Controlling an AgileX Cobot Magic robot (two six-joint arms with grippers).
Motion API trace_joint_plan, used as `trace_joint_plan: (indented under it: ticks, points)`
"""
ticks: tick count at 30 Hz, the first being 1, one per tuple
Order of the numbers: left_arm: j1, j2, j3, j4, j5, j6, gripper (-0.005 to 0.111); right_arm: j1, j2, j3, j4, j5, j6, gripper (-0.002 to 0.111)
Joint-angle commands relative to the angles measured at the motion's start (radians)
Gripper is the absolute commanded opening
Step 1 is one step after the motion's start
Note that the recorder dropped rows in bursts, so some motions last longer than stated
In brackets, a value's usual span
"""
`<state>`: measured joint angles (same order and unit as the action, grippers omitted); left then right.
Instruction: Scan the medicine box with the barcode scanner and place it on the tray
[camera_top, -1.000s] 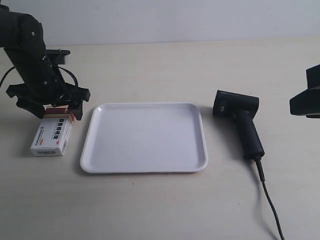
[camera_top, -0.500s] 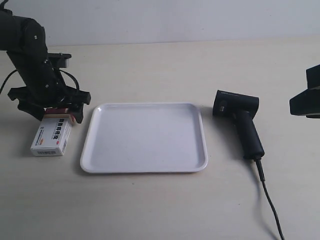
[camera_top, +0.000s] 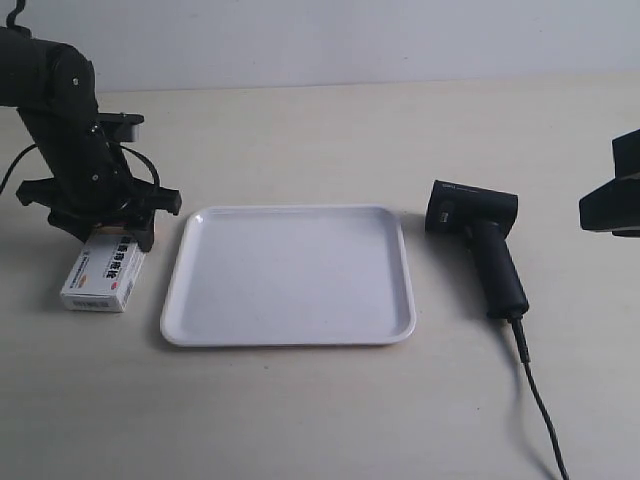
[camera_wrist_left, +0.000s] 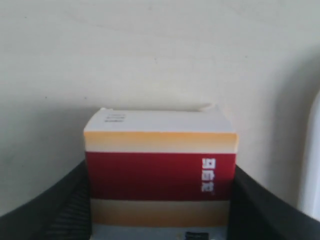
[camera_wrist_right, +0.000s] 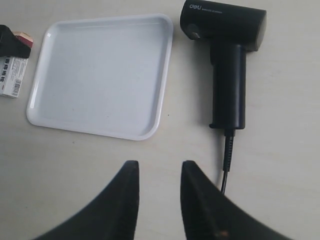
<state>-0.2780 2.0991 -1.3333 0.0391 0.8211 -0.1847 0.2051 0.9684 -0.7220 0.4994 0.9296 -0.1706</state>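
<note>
Next, my right gripper grabs the upper part of the barcode scanner's handle (camera_top: 488, 244) (camera_wrist_right: 229, 65), under the scanner's head.
The medicine box (camera_top: 100, 272) lies flat on the table, left of the tray (camera_top: 290, 275). My left gripper (camera_top: 108, 226) is down over the box's red-banded end. In the left wrist view its fingers (camera_wrist_left: 70, 200) are closed on the box (camera_wrist_left: 160, 135)'s two sides. The black barcode scanner (camera_top: 480, 240) lies on its side right of the tray, with its cable (camera_top: 540, 400) trailing toward the front edge. My right gripper (camera_wrist_right: 160, 164) hovers open and empty above the table, looking down on the scanner (camera_wrist_right: 227, 65), the tray (camera_wrist_right: 100, 70) and the box (camera_wrist_right: 12, 75).
The arm at the exterior view's right (camera_top: 612, 195) shows only at the frame edge, beyond the scanner. A pale wall runs along the back of the beige table (camera_top: 320, 420). The tray holds nothing.
The left arm has shifted slightly lower over the box's red end, which it now covers. The box, tray, scanner and right arm have stayed put.
</note>
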Motion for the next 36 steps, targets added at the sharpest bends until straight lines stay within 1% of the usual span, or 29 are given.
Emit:
trace_joint_plan:
  ticks: [1,4,5,9,15,20,23,24,28,30,34,36]
  points:
    - [-0.001,0.0,-0.006,0.008,0.003,-0.002,0.034,0.004,0.002,-0.002,0.004,-0.002,-0.006,0.03]
    - [-0.001,0.0,-0.006,0.01,0.02,0.023,0.007,0.004,0.002,-0.002,0.004,-0.002,-0.006,0.03]
    - [-0.001,0.0,-0.006,0.01,0.028,0.032,0.0,0.004,0.002,-0.002,0.004,-0.002,-0.006,0.03]
    - [-0.001,-0.009,-0.006,0.013,0.034,0.034,0.0,0.004,0.002,-0.002,-0.007,-0.005,-0.006,0.03]
    - [-0.001,-0.081,-0.006,-0.009,0.036,0.046,0.0,0.004,0.041,-0.002,-0.063,-0.044,0.008,0.03]
    - [-0.001,-0.155,-0.006,-0.157,0.043,0.14,0.0,0.004,0.133,-0.002,-0.158,-0.077,0.151,0.03]
    - [-0.003,-0.196,-0.006,-0.25,0.051,0.202,0.0,0.004,0.214,-0.002,-0.171,-0.118,0.185,0.035]
    - [-0.007,-0.208,-0.006,-0.278,0.055,0.218,0.0,0.004,0.24,-0.002,-0.161,-0.147,0.178,0.041]
    - [-0.059,-0.231,-0.006,-0.275,0.062,0.227,0.0,0.004,0.346,-0.021,-0.159,-0.208,0.161,0.059]
    - [-0.1,-0.233,-0.006,-0.277,0.062,0.225,0.0,0.004,0.408,-0.05,-0.145,-0.202,0.156,0.064]
    - [-0.175,-0.231,-0.006,-0.266,0.062,0.202,0.0,0.004,0.524,-0.114,-0.06,-0.191,0.077,0.064]
    - [-0.199,-0.231,-0.006,-0.249,0.062,0.178,0.0,0.004,0.577,-0.155,-0.035,-0.181,0.046,0.064]
